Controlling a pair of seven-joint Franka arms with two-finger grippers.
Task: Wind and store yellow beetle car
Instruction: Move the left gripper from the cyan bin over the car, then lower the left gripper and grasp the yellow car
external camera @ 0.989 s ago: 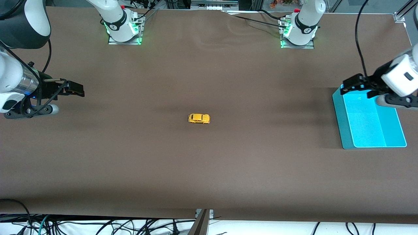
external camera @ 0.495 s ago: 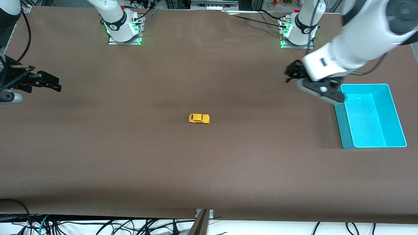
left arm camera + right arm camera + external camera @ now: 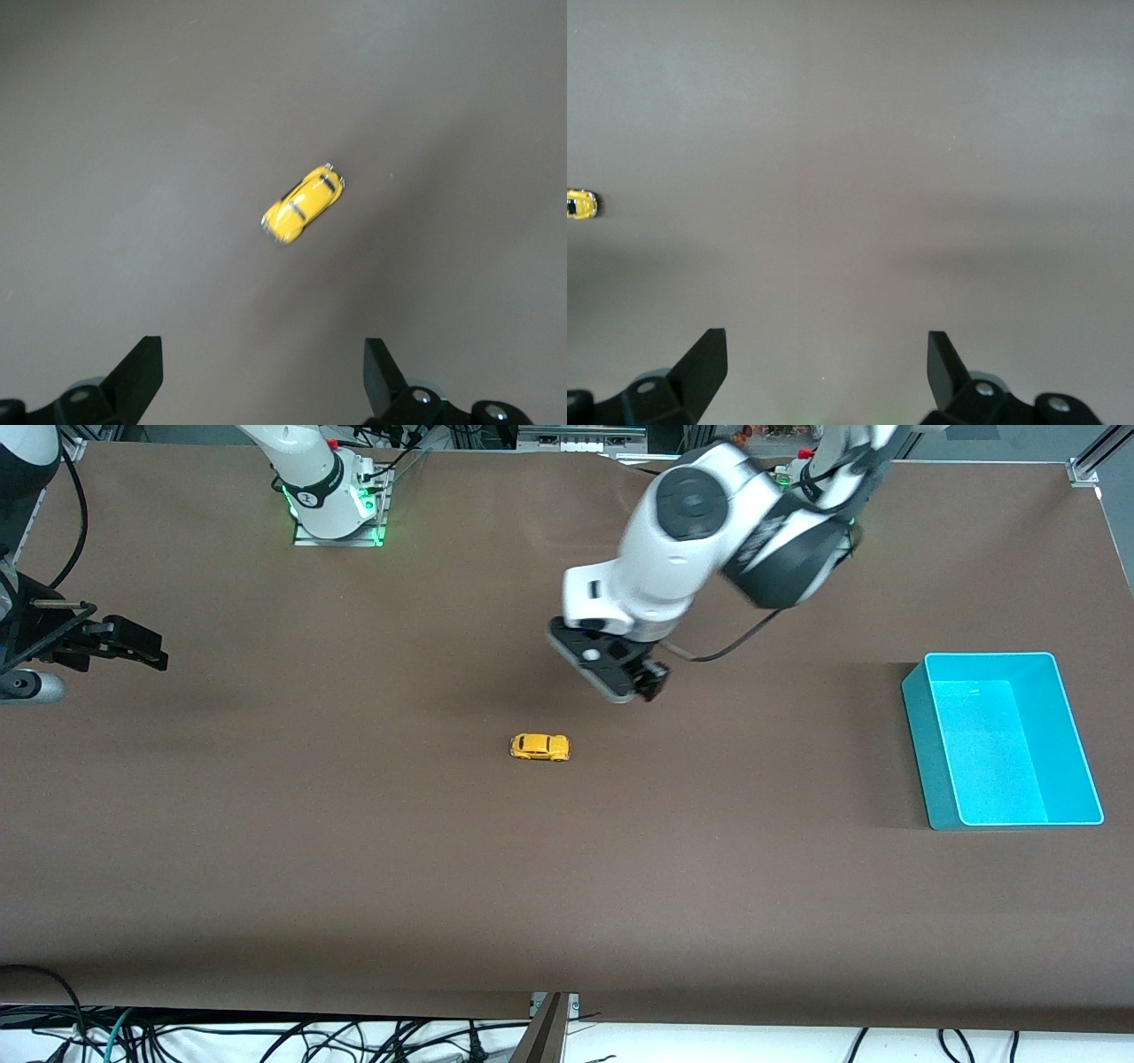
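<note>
My left gripper goes to the yellow beetle car next. It should close across its two sides [image 3: 545,747] [image 3: 301,206] next to the windshield, with the rear bumper sticking out.
The yellow beetle car [image 3: 539,747] sits on its wheels in the middle of the brown table, untouched. In the left wrist view the yellow beetle car [image 3: 303,204] lies ahead of the fingertips, at an angle. My left gripper [image 3: 633,682] hangs over bare table close to the car, open and empty [image 3: 263,354]. My right gripper [image 3: 142,646] waits over the right arm's end of the table, open with nothing in it [image 3: 826,350]. The right wrist view catches the car [image 3: 580,204] at its edge.
A teal bin [image 3: 921,744] stands at the left arm's end of the table, with nothing in it. Both arm bases [image 3: 335,505] are bolted along the table's edge farthest from the front camera. Cables hang below the edge nearest the front camera.
My left arm has swung from over the teal bin to the middle of the table, close to the car. The right gripper drew back toward its end of the table, then held still.
</note>
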